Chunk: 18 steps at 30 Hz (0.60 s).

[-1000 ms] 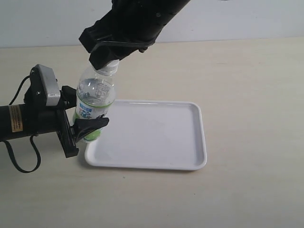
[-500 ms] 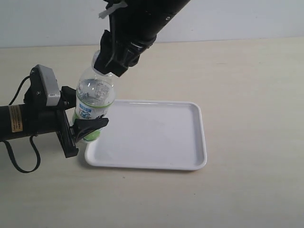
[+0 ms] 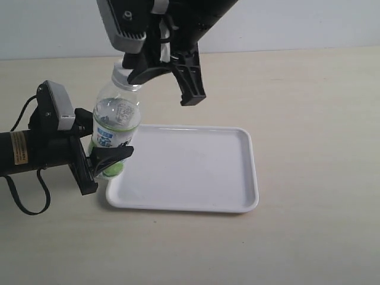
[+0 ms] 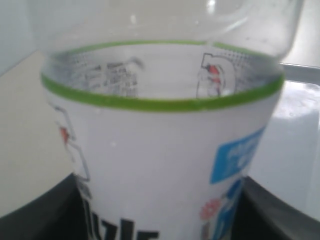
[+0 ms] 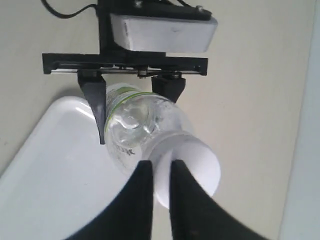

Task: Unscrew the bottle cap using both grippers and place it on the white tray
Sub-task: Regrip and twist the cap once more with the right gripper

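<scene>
My right fingers pinch the white cap's edge; they should open, turn and close around the whole cap (image 5: pixel 196 162) before twisting.
The clear bottle (image 3: pixel 116 127) with a white, blue and green label leans slightly at the tray's left edge. My left gripper (image 3: pixel 105 163) is shut on its lower label, with black fingers (image 4: pixel 35 215) on either side of the bottle (image 4: pixel 160 150). The white bottle cap (image 3: pixel 122 75) sits on the neck. The right arm (image 3: pixel 178 24) hangs over it from above. In the right wrist view my right gripper (image 5: pixel 159 167) has its fingers nearly together in front of the cap (image 5: pixel 200 170), with nothing gripped between them. The white tray (image 3: pixel 252 172) lies flat to the right.
The beige table (image 3: pixel 314 107) stretches around the tray, with a pale wall behind it. The left arm's body, with a yellow label and a black cable (image 3: pixel 18 205), lies along the table at the left.
The right gripper has rotated above the bottle top, so the cap it covered now shows. The bottle has tipped slightly left. The left gripper keeps its hold.
</scene>
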Each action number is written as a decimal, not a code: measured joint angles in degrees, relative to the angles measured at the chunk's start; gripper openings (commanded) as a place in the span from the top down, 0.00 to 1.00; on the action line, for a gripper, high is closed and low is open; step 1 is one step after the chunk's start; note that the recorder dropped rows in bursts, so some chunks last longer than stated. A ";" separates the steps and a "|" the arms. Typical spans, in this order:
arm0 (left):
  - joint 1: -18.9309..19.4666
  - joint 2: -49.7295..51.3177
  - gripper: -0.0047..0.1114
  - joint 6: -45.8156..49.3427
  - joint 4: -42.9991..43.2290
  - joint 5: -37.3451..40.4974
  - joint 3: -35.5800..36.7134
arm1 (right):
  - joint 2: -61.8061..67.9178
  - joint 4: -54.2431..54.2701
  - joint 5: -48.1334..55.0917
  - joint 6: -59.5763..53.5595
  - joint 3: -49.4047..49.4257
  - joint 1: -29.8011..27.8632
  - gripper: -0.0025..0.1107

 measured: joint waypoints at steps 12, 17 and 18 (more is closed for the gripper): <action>0.17 0.00 0.96 -0.15 -0.37 0.23 0.00 | 0.00 -0.34 0.23 -13.60 0.00 0.00 0.93; 0.17 0.00 0.96 -0.15 -0.25 0.23 0.00 | 0.00 -0.34 0.09 -8.37 0.00 0.00 0.72; 0.17 0.00 0.96 -0.15 -0.13 -0.07 0.00 | 0.00 -0.34 -0.15 -5.47 0.00 0.00 0.66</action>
